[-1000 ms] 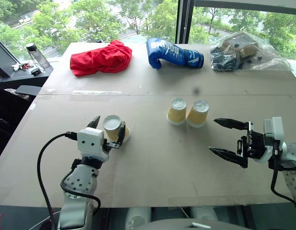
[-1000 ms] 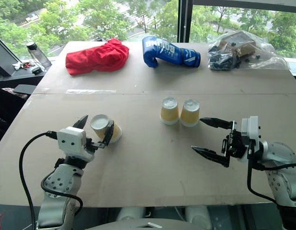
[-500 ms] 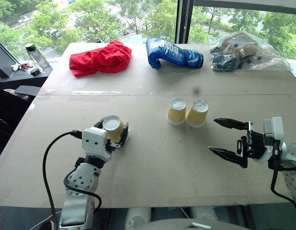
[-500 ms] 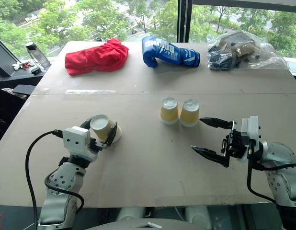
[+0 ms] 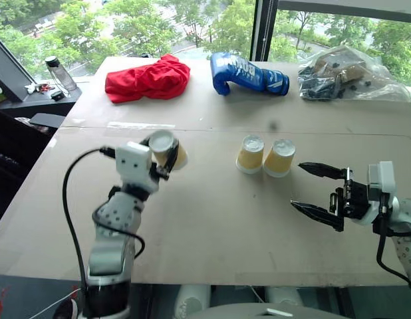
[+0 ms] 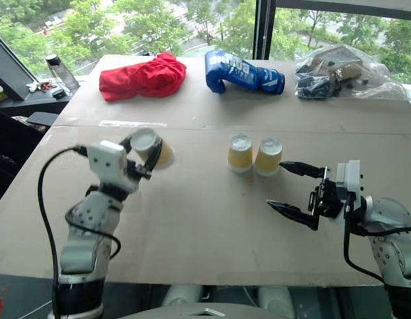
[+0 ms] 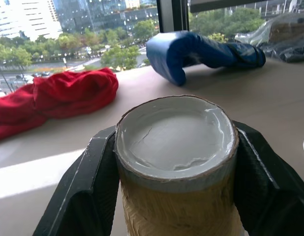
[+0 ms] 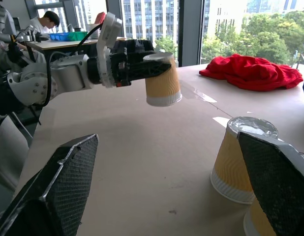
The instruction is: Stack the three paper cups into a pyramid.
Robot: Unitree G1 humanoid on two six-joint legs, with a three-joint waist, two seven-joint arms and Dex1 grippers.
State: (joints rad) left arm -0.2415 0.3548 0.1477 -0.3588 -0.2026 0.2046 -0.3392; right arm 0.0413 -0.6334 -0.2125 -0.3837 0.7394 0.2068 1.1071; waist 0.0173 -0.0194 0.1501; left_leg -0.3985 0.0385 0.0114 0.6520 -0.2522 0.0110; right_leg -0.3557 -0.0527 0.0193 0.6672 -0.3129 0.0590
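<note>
I should use my left gripper to release the paper cup on top of the two standing cups (image 5: 269,145), so that it straddles their white bases.
One paper cup (image 5: 168,149) hangs above the table, upside down and slightly tilted, with my left gripper (image 5: 163,150) shut on its ribbed tan side. In the left wrist view the cup's white base (image 7: 175,133) sits between the black fingers (image 7: 92,183). The other two paper cups (image 5: 250,154) (image 5: 279,158) stand upside down side by side, touching, at mid-table. My right gripper (image 5: 298,186) hovers just right of them, open and holding nothing. The right wrist view shows the lifted cup (image 8: 163,81) and the nearer standing cup (image 8: 243,157).
Along the table's far edge lie a red cloth (image 5: 149,78), a blue boxing glove (image 5: 249,73) and a plastic bag of dark parts (image 5: 338,72). A bottle (image 5: 59,70) stands beyond the left edge. A person (image 8: 46,22) sits far off.
My left gripper closed on the cup that stood upside down and lifted it up and forward off the table. The right gripper stayed put. The camera view shifted slightly.
</note>
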